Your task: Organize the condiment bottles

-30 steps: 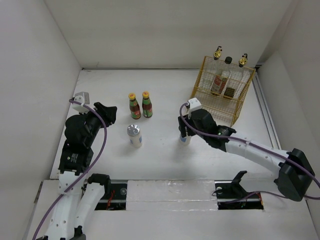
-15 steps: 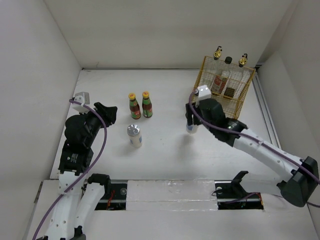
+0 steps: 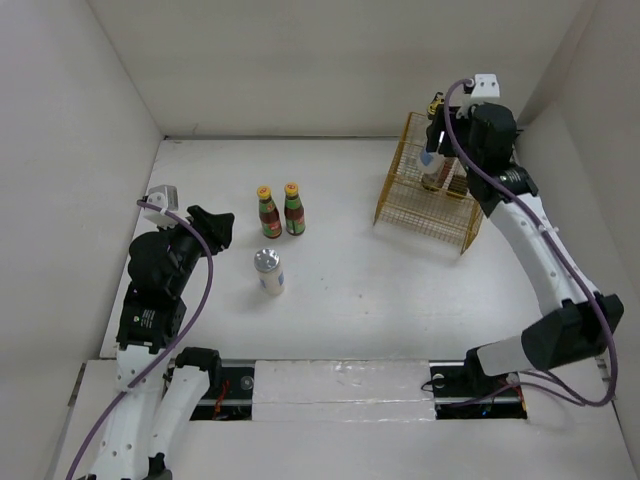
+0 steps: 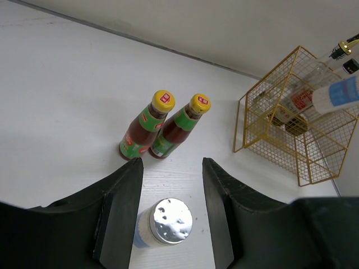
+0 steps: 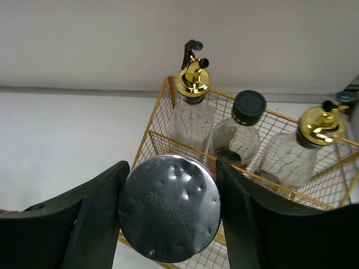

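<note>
The white silver-lidded shaker is to go in the yellow wire basket's front corner [image 3: 402,184] [image 5: 158,207] nearest the red-sauce bottles. My right gripper should put it down there.
My right gripper [image 3: 432,150] is shut on a white silver-lidded shaker [image 5: 169,208] and holds it above the front left part of the yellow wire basket [image 5: 157,134]. In the basket stand two clear gold-topped bottles [image 5: 192,106] [image 5: 291,151] and a clear black-capped bottle [image 5: 238,134]. Two red-sauce bottles with yellow caps [image 4: 147,129] [image 4: 179,129] stand side by side mid-table. A second shaker [image 4: 165,221] stands just in front of them. My left gripper [image 4: 171,168] hovers open above it, with a gap on both sides of the lid.
White walls enclose the table on the left, back and right. The basket [image 3: 400,170] sits in the back right corner close to the walls. Bare tabletop lies between the red-sauce bottles [image 3: 281,210] and the basket.
My right arm has lifted the shaker off the mid-table and swung it back and to the right, up over the basket. The left arm and the other bottles have not moved.
</note>
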Controlling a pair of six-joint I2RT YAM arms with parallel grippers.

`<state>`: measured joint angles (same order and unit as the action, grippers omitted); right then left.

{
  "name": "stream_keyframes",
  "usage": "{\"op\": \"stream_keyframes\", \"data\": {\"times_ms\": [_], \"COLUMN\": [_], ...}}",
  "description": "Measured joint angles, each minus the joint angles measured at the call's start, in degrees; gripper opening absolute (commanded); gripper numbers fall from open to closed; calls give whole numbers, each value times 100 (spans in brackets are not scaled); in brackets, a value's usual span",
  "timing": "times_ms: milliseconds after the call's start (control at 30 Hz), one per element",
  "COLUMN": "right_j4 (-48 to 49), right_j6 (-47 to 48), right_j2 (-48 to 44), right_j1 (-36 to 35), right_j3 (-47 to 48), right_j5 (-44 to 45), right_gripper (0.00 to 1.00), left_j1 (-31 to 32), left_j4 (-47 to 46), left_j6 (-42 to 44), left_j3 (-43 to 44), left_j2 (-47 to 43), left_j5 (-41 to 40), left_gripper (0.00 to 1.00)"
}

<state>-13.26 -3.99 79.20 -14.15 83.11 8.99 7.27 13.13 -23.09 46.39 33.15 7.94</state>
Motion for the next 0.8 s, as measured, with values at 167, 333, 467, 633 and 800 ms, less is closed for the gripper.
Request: {"op": "stream_keyframes", "data": {"times_ms": [167,333,467,633,800], "right_j4": [-28,46,269,671,885], "right_j6": [57,85,83,116,118], "right_j2": [826,1220,1305,1449,1838], "right_j1": [232,295,282,190,90], "right_j3": [245,245,221,142,-83], "right_j5": [-474,-787,-905,-925,-916], "right_gripper": [31,30,30,34,36], "left_j1": [0,0,0,0,0], "left_j4": [2,2,2,2,2], "left_j6": [0,0,0,0,0], "left_j3": [0,0,0,0,0], "left_j2": [0,11,15,15,15], "left_j5": [-2,-2,-2,-2,-2], "left_gripper": [42,42,42,42,42]}}
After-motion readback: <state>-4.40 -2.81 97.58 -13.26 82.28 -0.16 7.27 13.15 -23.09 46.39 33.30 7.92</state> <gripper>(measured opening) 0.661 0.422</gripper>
